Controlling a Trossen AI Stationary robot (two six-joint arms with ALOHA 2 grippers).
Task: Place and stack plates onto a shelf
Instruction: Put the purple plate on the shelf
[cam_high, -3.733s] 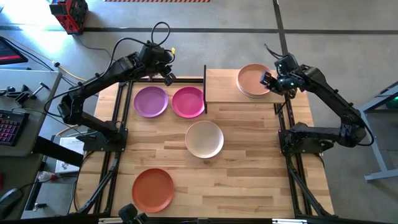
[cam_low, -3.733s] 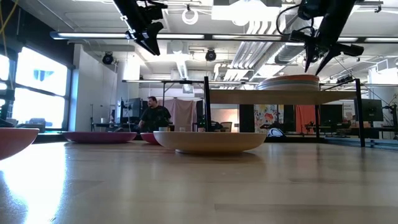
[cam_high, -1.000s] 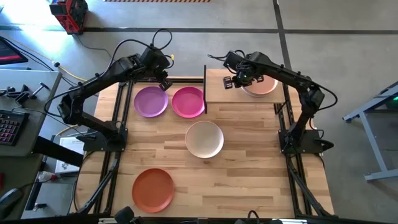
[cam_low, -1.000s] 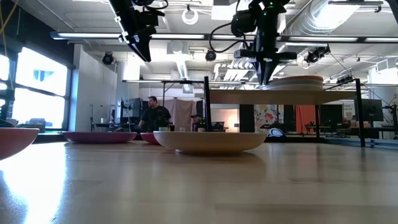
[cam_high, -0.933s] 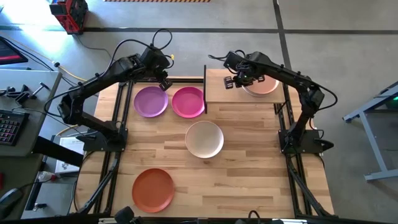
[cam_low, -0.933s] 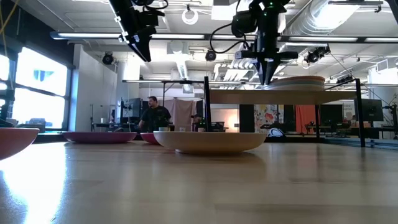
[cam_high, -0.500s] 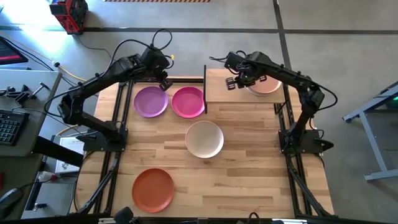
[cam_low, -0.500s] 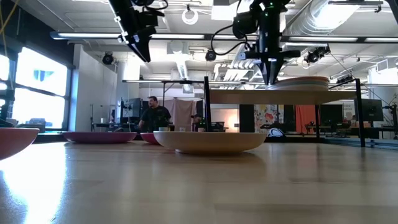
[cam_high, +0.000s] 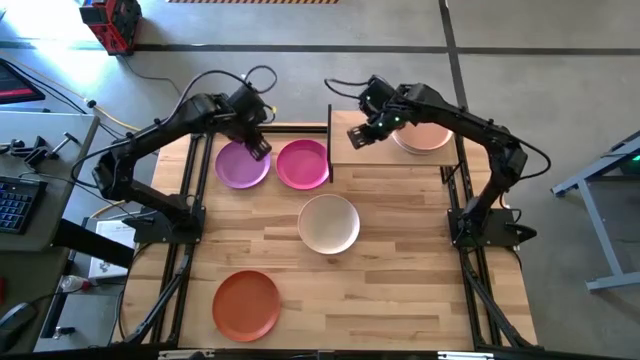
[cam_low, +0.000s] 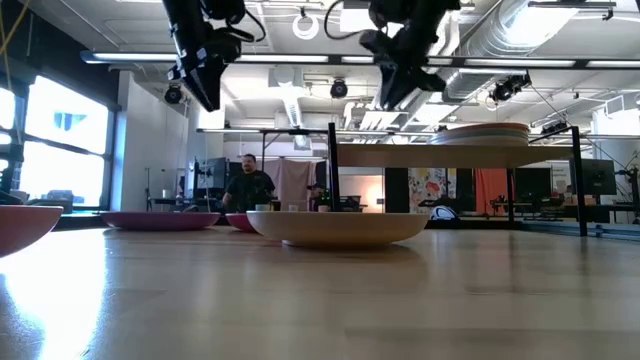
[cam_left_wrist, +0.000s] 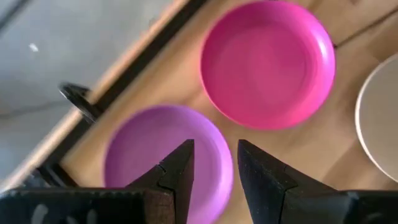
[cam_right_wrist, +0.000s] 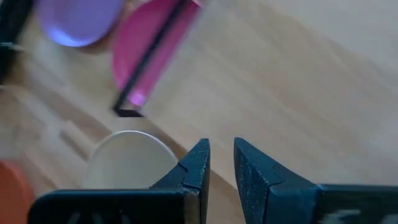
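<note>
The robot's left gripper will next go to the purple plate's near-side rim (cam_high: 257, 185) (cam_left_wrist: 231, 178), on the side toward the cream plate, and close there.
A stack of plates (cam_high: 427, 135), peach on top, rests on the right half of the shelf (cam_high: 372, 152); in the low view the stack (cam_low: 482, 133) sits on the raised board. Purple (cam_high: 241, 165), magenta (cam_high: 303, 164), cream (cam_high: 329, 223) and orange-red (cam_high: 245, 304) plates lie on the table. My left gripper (cam_high: 257, 148) hovers over the purple plate's (cam_left_wrist: 143, 152) far right rim, open by a narrow gap (cam_left_wrist: 214, 163). My right gripper (cam_high: 358, 135) hangs above the shelf's bare left half, fingers slightly apart (cam_right_wrist: 222, 158), holding nothing.
The shelf's black post (cam_high: 330, 140) stands between the magenta plate and the board. The shelf's left half is bare wood (cam_right_wrist: 298, 81). A person (cam_low: 247, 185) stands in the room far behind the table.
My right gripper nudged the stack's left rim a little toward the table's right edge, then rose, tilted and swung toward the left over the shelf's bare half. My left gripper moved down and toward the near edge, over the purple plate.
</note>
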